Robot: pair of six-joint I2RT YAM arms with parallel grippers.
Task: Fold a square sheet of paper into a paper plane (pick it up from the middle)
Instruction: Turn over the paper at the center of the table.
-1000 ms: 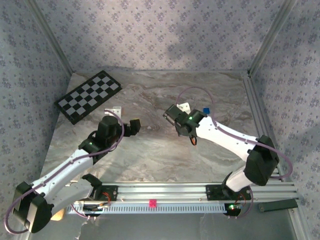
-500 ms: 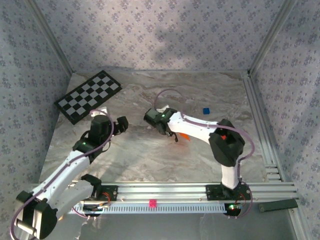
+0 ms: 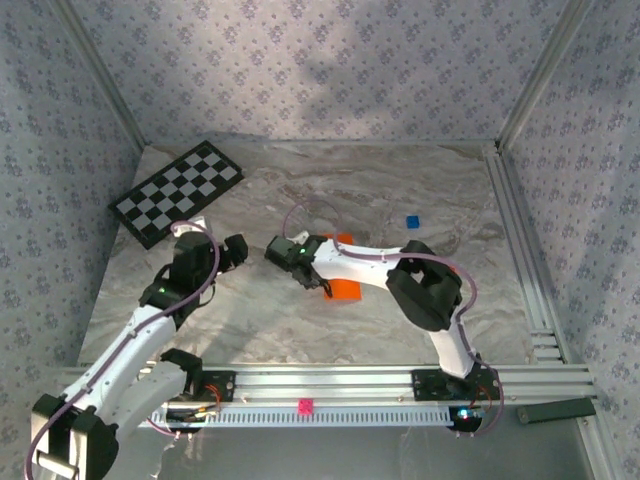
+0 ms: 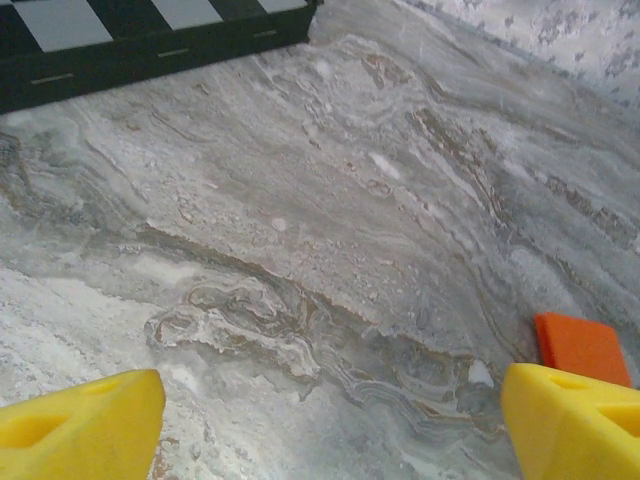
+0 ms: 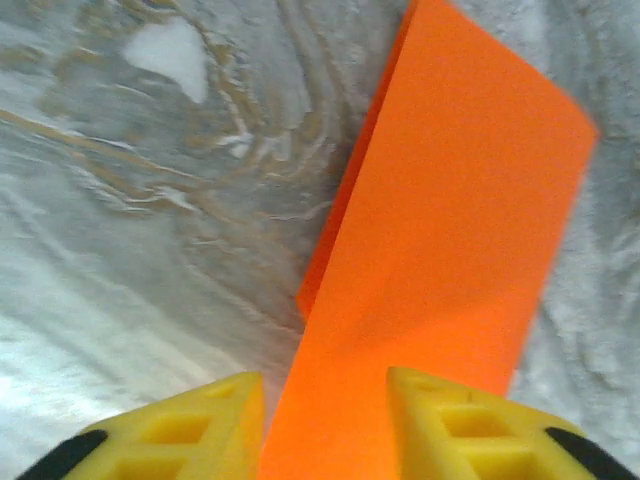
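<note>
I should back my right gripper off, as it reaches across the folded paper, and pinch the edge [image 3: 358,282] facing the blue cube, leaving the other edge to my left gripper.
The square sheet of paper [image 5: 450,230] is bright orange and folded into a long strip with a lower layer showing along its left edge. It lies on the marble table [image 3: 250,320], partly under the right forearm [image 3: 345,291]. My right gripper [image 5: 325,400] stands over its near end, the yellow fingers [image 5: 200,425] parted with the strip running between them. In the top view this gripper [image 3: 303,272] is at the table's middle. My left gripper [image 4: 330,400] is open over bare marble, a corner of the paper [image 4: 580,346] just beyond its right finger. The paper plane is out of view.
A black-and-white checkerboard [image 3: 175,190] lies at the back left, its edge [image 4: 150,35] ahead of the left gripper. A small blue cube [image 3: 411,221] sits at the back right. A pink piece [image 3: 305,405] rests on the front rail. Aluminium rails border the right side.
The right arm swung left across the table with the orange paper, and its jaws went from shut to parted. The left arm drew back to the left a little.
</note>
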